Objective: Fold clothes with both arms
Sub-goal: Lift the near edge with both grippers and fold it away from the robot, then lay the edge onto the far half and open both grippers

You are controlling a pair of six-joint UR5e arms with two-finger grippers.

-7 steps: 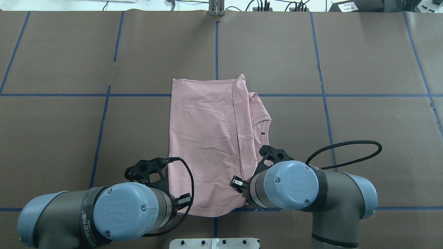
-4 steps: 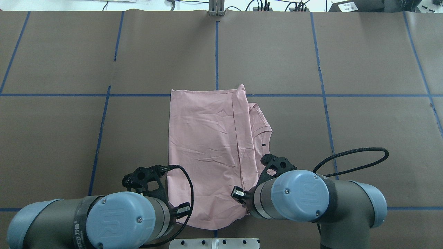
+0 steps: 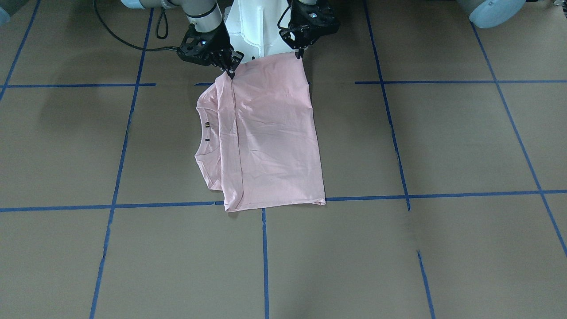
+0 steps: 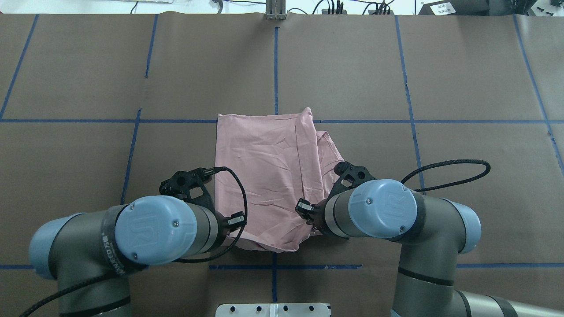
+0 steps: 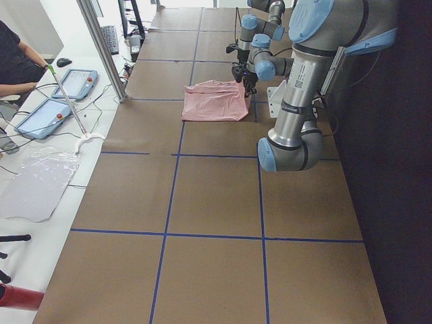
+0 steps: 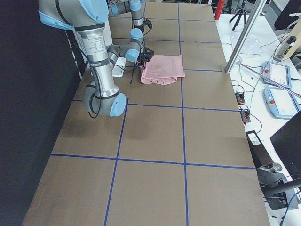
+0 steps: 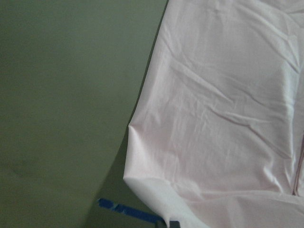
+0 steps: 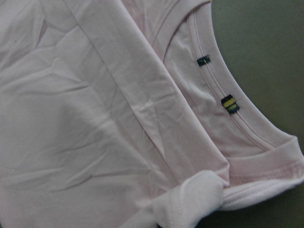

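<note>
The shirt's near corner, now lifted off the table, will be let go by my left gripper on top of its plain far corner (image 3: 324,200), by the blue tape line.
The pale pink T-shirt (image 3: 270,133) lies folded lengthwise on the brown table, with its collar and small tags (image 8: 230,103) on my right side. No print shows. My right gripper (image 3: 231,73) is shut on the shirt's near corner by the collar side. My left gripper (image 3: 300,55) is shut on the other near corner. Both hold the near hem lifted off the table. In the overhead view the shirt (image 4: 260,167) sits between my left arm (image 4: 154,229) and right arm (image 4: 381,207), whose wrists hide the fingertips. Bunched cloth (image 8: 190,204) shows at the right wrist view's bottom.
The white pedestal base (image 3: 257,26) stands right behind the grippers. Blue tape lines (image 3: 443,195) grid the brown table. A seated person (image 5: 17,64), tablets (image 5: 42,116) and a plastic bag (image 5: 37,182) are on a side bench beyond the table's far edge.
Both arms first drew back toward the base, dragging the shirt, then moved forward. The near hem has risen and moved away from the base, over the shirt's lower part.
</note>
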